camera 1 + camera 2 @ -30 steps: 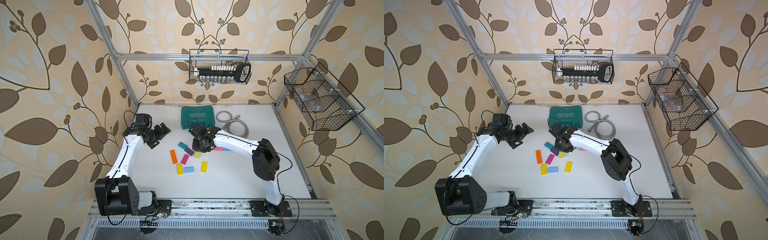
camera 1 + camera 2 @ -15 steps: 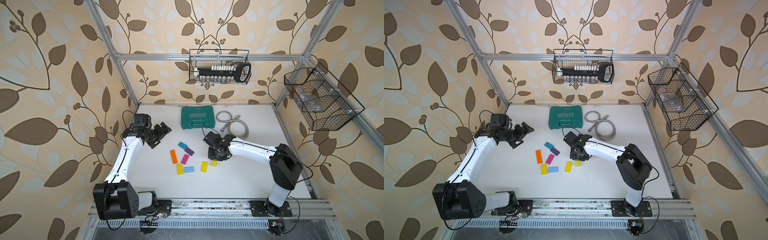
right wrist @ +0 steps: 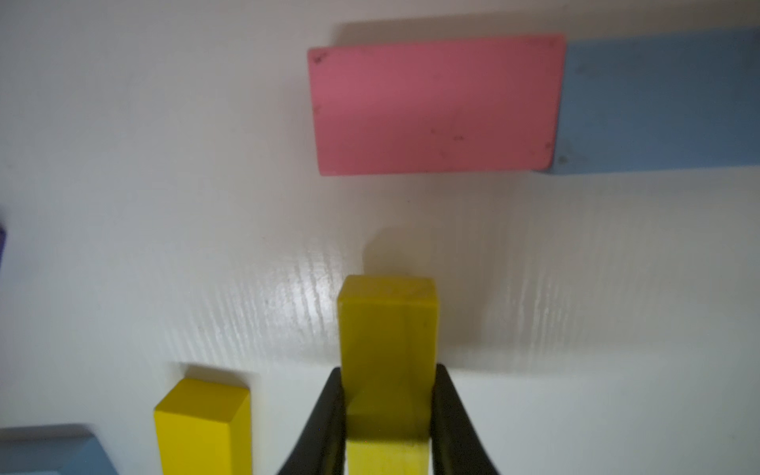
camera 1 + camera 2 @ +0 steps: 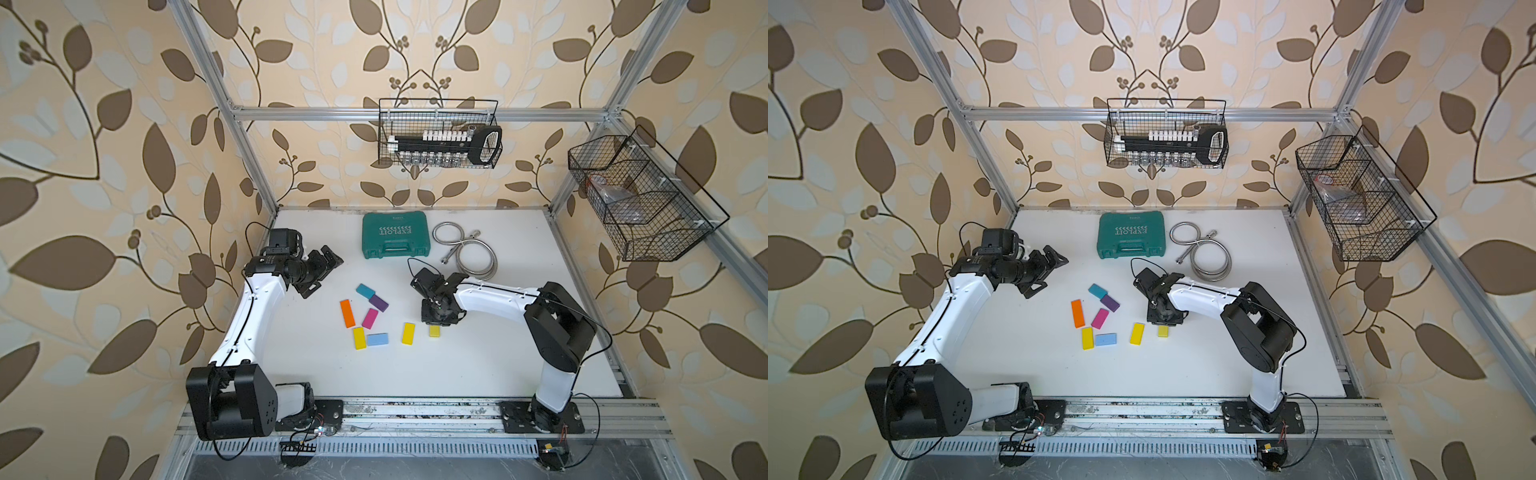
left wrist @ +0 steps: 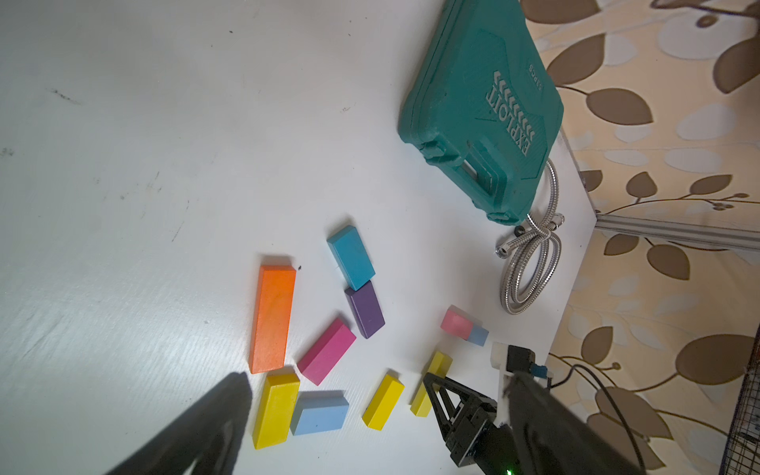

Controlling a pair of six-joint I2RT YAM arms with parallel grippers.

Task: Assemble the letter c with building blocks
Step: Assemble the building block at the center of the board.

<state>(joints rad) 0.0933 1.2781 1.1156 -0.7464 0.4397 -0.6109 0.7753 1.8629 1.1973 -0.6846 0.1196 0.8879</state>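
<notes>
The yellow block is separated from the pink block by a gap, so the robot's right gripper will grab the yellow block nearer its back end [image 4: 434, 333], toward the robot's base, and push it closer.
My right gripper [image 3: 388, 395] is shut on a small yellow block [image 3: 386, 325], held low over the white table [image 4: 478, 365] beside another yellow block [image 4: 408, 333]. In both top views the held block [image 4: 1163, 331] shows just below the gripper. A pink block [image 3: 436, 105] and a light blue block [image 3: 658, 103] lie end to end just beyond it. To the left lie teal [image 4: 365, 291], purple [image 4: 379, 302], orange [image 4: 347, 313], magenta [image 4: 369, 318], yellow [image 4: 359, 338] and light blue [image 4: 377, 339] blocks. My left gripper [image 4: 328, 274] hovers open, left of them, holding nothing.
A green tool case [image 4: 395, 235] and a coiled metal hose [image 4: 465, 249] lie at the back of the table. Wire baskets hang on the back wall [image 4: 440, 133] and on the right wall [image 4: 640, 199]. The right arm's elbow [image 4: 557, 328] stands over the table's right side.
The right gripper carried the small yellow block from beside the purple block toward the front right, then stayed next to the other yellow block. The left arm barely moved.
</notes>
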